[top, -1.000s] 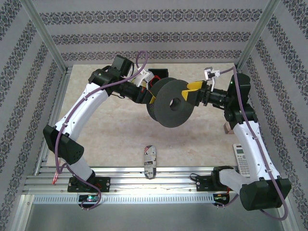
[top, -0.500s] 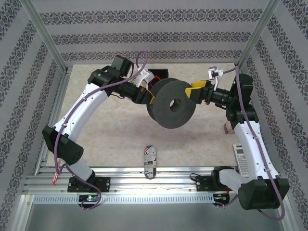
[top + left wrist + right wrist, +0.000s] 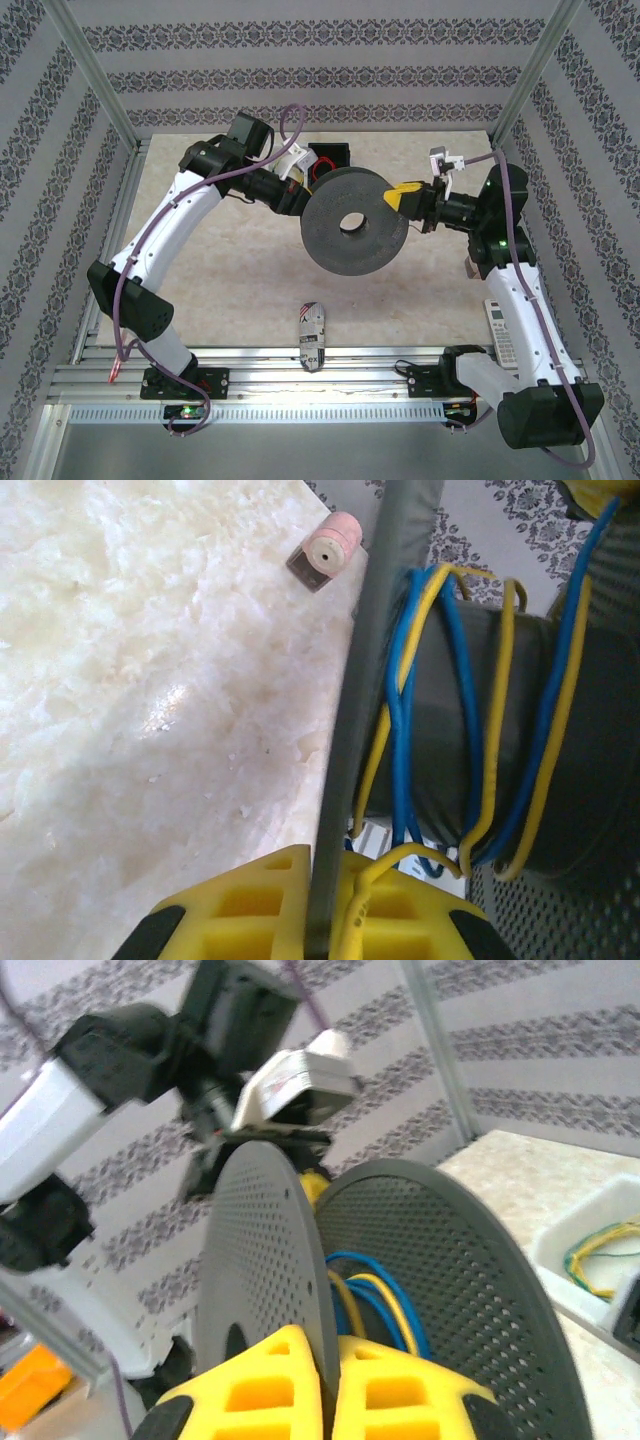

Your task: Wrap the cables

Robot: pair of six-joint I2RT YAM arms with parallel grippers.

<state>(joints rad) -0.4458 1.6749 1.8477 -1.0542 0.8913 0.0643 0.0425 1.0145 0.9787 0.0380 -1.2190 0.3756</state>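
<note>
The robot's right gripper should release the spool on the table (image 3: 339,266) between the black box and the grey-and-white can.
A dark grey perforated spool (image 3: 330,250) hangs above the table between both arms. My left gripper (image 3: 325,865) is shut on the edge of one flange (image 3: 365,680), with a strand of yellow cable (image 3: 410,865) lying against its right finger. Yellow cables (image 3: 500,690) and blue ones (image 3: 465,710) loop loosely around the spool's core. My right gripper (image 3: 325,1345) is shut on the rim of the flange (image 3: 260,1250) on the left of its view. The other flange (image 3: 450,1270) stands to the right, with cables (image 3: 375,1295) between them. From above, the right gripper (image 3: 400,195) meets the spool's right edge.
A pink roll (image 3: 330,550) lies on the marble table beyond the spool. A calculator-like device (image 3: 500,330) rests near the right arm, and a small gadget (image 3: 312,335) at the front edge. A white bin (image 3: 600,1250) holds more thin wires. A black box (image 3: 330,155) sits at the back.
The right gripper was open beside the spool and has closed on its flange. The spool has turned so its flat face points toward the overhead camera.
</note>
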